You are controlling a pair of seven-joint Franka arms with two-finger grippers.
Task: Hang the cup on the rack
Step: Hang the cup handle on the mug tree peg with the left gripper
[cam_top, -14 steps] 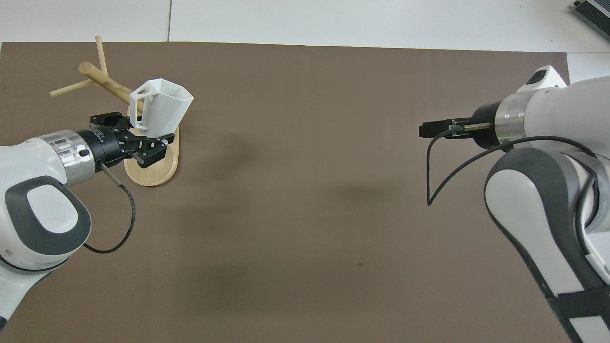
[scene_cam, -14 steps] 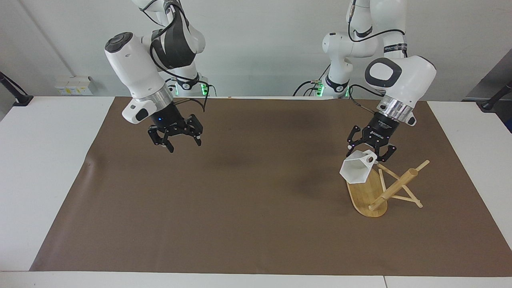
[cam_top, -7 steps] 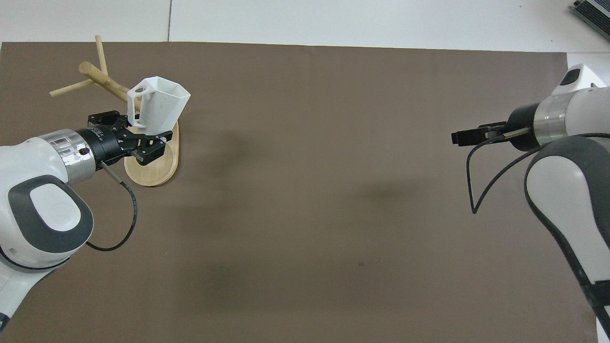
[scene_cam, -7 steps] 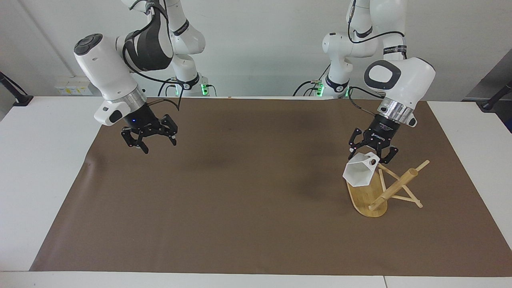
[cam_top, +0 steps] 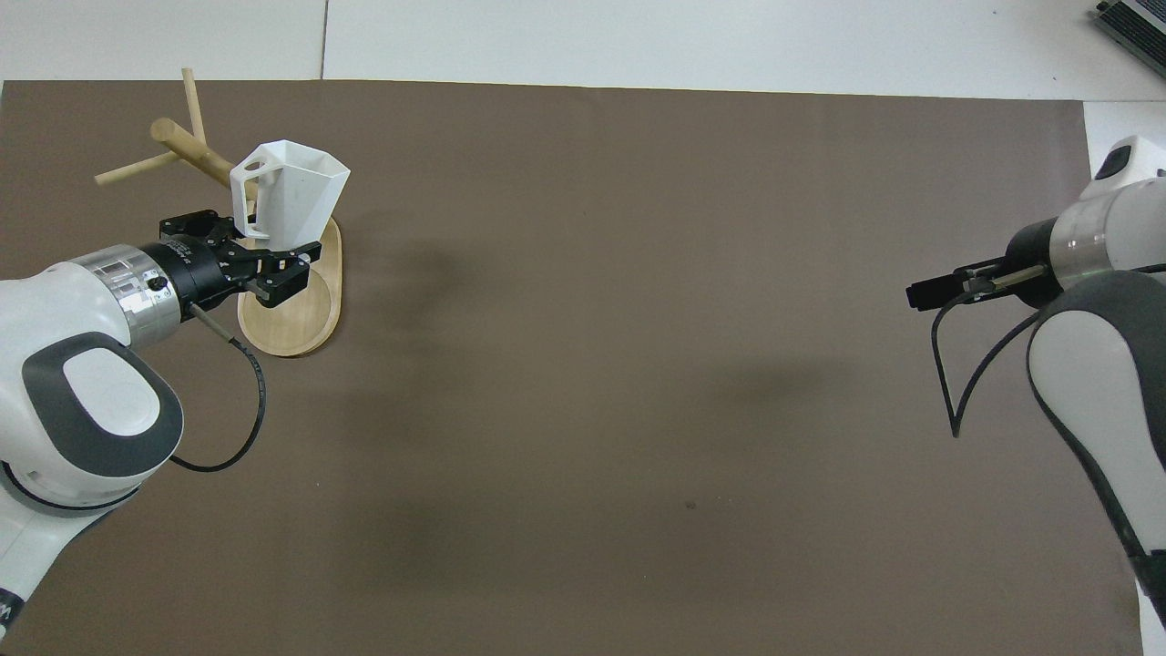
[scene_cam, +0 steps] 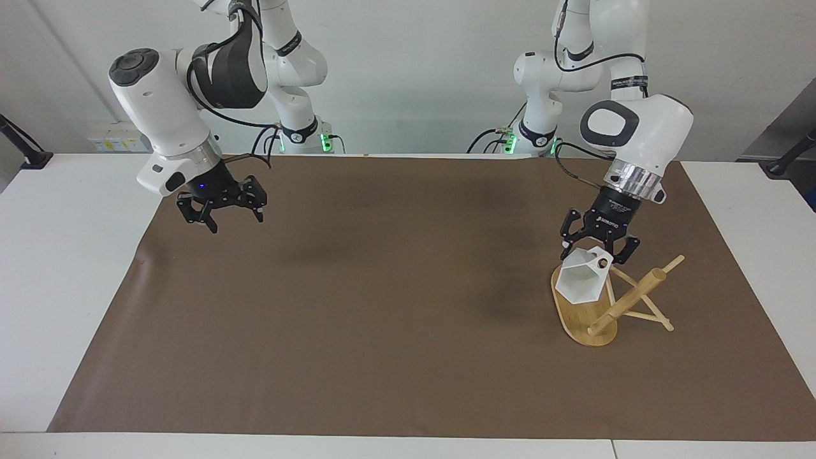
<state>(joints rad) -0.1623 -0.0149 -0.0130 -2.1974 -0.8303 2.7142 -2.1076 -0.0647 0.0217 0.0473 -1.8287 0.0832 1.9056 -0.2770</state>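
The white cup, now hanging tilted over the rack's base, will be let go by my left gripper on the rack's thin peg (cam_top: pixel 260 187) nearest the oval base.
The white faceted cup (scene_cam: pixel 579 284) (cam_top: pixel 296 185) hangs tilted over the oval base of the bamboo rack (scene_cam: pixel 581 319) (cam_top: pixel 296 314), its mouth turned away from the robots. My left gripper (scene_cam: pixel 599 254) (cam_top: pixel 260 246) is shut on the cup at its handle end, and the tab's round hole shows just below the fingers. The rack's thick post (scene_cam: pixel 628 298) (cam_top: pixel 187 146) leans toward the left arm's end of the table, with thin pegs crossing it. My right gripper (scene_cam: pixel 220 215) (cam_top: pixel 922 294) waits open in the air over the mat at the right arm's end, holding nothing.
A brown mat (scene_cam: pixel 382 319) covers most of the white table (scene_cam: pixel 64 255). A black cable loops from each wrist. A dark device corner (cam_top: pixel 1134 20) shows at the table's edge farthest from the robots.
The left gripper has lowered the cup and carried it closer to the rack's post. The right arm has drawn back toward its own end of the table, still open.
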